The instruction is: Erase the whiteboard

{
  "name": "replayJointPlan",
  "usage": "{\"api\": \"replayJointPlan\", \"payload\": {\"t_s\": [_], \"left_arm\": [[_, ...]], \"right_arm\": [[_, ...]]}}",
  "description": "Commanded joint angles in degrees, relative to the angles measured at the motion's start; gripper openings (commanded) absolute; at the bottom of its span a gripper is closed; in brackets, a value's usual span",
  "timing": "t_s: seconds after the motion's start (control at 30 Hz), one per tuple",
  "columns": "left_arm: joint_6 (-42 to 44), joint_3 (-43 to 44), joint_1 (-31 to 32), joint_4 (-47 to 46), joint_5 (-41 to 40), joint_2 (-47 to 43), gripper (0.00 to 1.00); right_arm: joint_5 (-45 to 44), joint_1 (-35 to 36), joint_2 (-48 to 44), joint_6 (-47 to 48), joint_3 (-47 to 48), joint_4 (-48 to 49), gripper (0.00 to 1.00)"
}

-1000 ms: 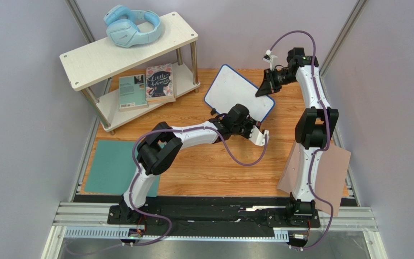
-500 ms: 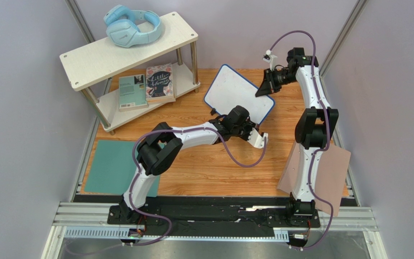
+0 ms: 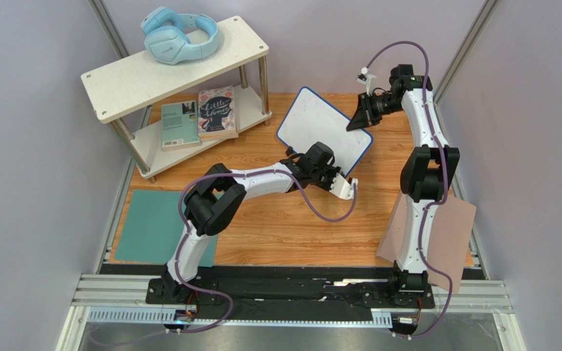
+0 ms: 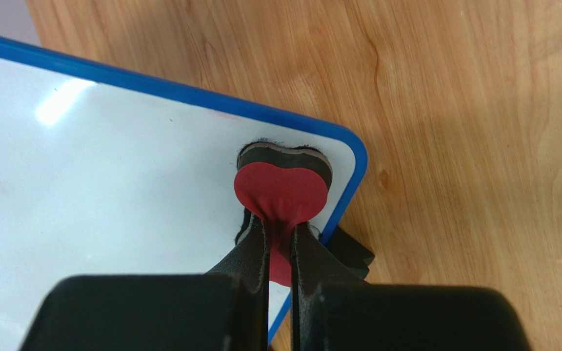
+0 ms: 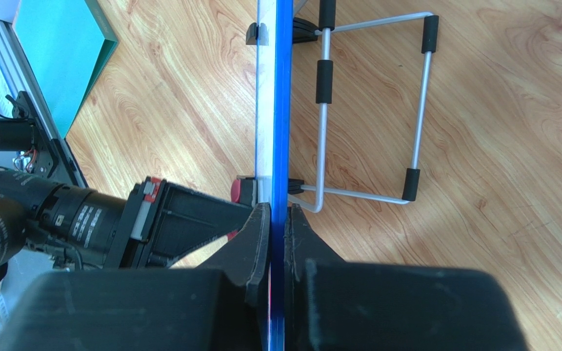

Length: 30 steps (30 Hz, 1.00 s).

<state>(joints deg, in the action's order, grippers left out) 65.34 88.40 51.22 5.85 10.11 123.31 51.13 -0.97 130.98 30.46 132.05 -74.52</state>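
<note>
My left gripper is going to open above the wooden table (image 3: 276, 181) between the teal mat and the whiteboard, and the red eraser will stay stuck to one finger.
The whiteboard (image 3: 313, 123), white with a thin blue rim, stands tilted on the wooden table, propped on a wire stand (image 5: 370, 110). My right gripper (image 3: 357, 119) is shut on its upper right rim; in the right wrist view the rim (image 5: 282, 88) runs edge-on between my right gripper's (image 5: 276, 213) jaws. My left gripper (image 3: 326, 170) is shut on a red bone-shaped eraser (image 4: 282, 191) with a dark felt pad. The eraser presses on the board's (image 4: 115, 168) lower right corner, seen past my left gripper (image 4: 280, 228). The board surface in view looks blank.
A white two-tier shelf (image 3: 115, 88) stands at the back left with blue headphones (image 3: 180, 35) on top and two books (image 3: 200, 115) below. A teal mat (image 3: 152, 225) lies front left. A pinkish-tan sheet (image 3: 452, 241) lies front right, behind the right arm.
My left gripper has slid a little to the left along the board's lower corner with the eraser. The right gripper and the board have not moved.
</note>
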Motion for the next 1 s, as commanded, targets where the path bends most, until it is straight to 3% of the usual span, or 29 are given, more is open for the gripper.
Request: {"api": "replayJointPlan", "payload": {"t_s": [0.0,0.23,0.47,0.97], "left_arm": [[-0.74,-1.03,-4.55,5.93,-4.66,3.26,0.00],[-1.35,-0.08,-5.69,3.38,-5.10,3.17,0.00],[-9.87,4.85,-6.92,-2.23,-3.25,2.91,0.00],[-18.75,12.41,-13.07,-9.10,-11.07,7.47,0.00]], "right_arm": [[-5.87,3.17,2.79,5.58,-1.18,-8.71,0.00],[-5.43,3.17,3.14,5.14,-0.83,-8.62,0.00],[-5.87,3.17,2.97,5.58,-0.83,-9.15,0.00],[-5.61,3.17,3.41,6.37,-0.13,-10.20,0.00]]}}
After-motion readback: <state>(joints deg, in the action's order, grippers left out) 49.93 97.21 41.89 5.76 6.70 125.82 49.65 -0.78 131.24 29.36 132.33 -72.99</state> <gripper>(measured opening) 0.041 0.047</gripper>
